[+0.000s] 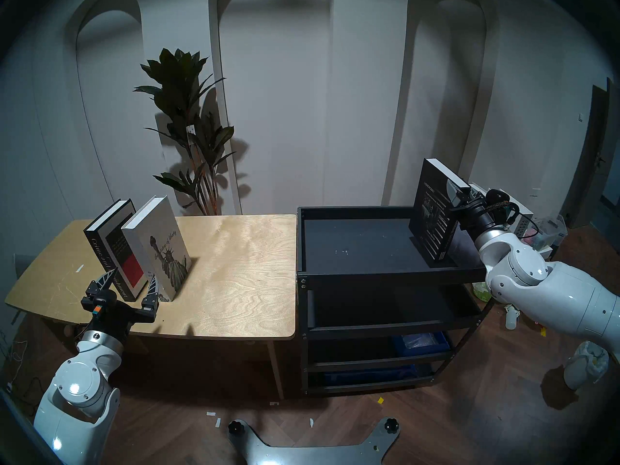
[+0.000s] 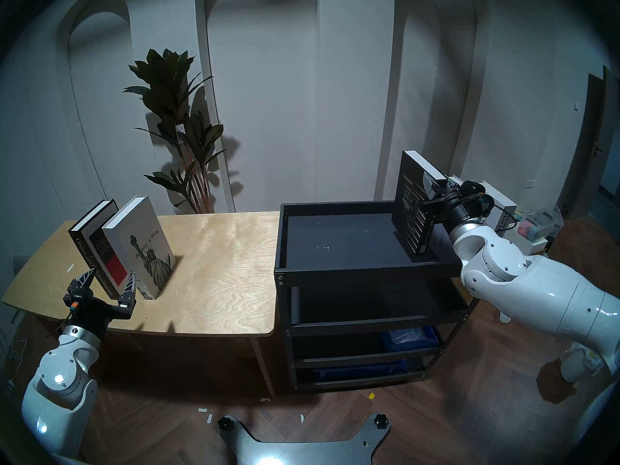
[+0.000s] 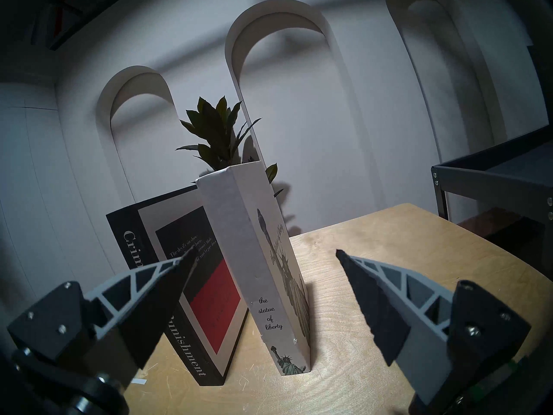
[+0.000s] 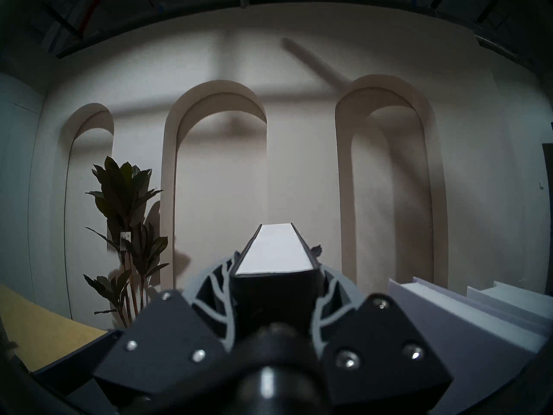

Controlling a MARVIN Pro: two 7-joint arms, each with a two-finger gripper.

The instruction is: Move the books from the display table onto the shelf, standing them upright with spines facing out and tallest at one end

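Note:
My right gripper is going to release the black book upright on the shelf's top level (image 1: pixel 438 256), next to the grey book.
Two books stand tilted on the display table (image 1: pixel 241 269) at its left: the black "Crime and Punishment" (image 1: pixel 110 246) (image 3: pixel 203 285) and the white Statue of Liberty book (image 1: pixel 164 249) (image 3: pixel 248 255). Their spines face my left gripper (image 1: pixel 132 276) (image 3: pixel 264 252), which hangs open just in front of them and holds nothing. On the shelf (image 1: pixel 385 276), a black book (image 1: pixel 432 212) (image 4: pixel 272 252) stands upright at the right end of the top tier. My right gripper (image 1: pixel 458 194) (image 4: pixel 273 273) is shut on its upper spine end. A grey book (image 4: pixel 449 321) and a white book (image 4: pixel 514 297) stand to its right, mostly hidden behind my right arm.
A tall potted plant (image 1: pixel 191 135) stands behind the table against the arched wall. Blue bins (image 1: pixel 422 342) sit on the shelf's lower tiers. Clutter and a bag (image 1: pixel 587 363) lie on the floor at the right. The robot's base plate (image 1: pixel 312 447) is at the bottom.

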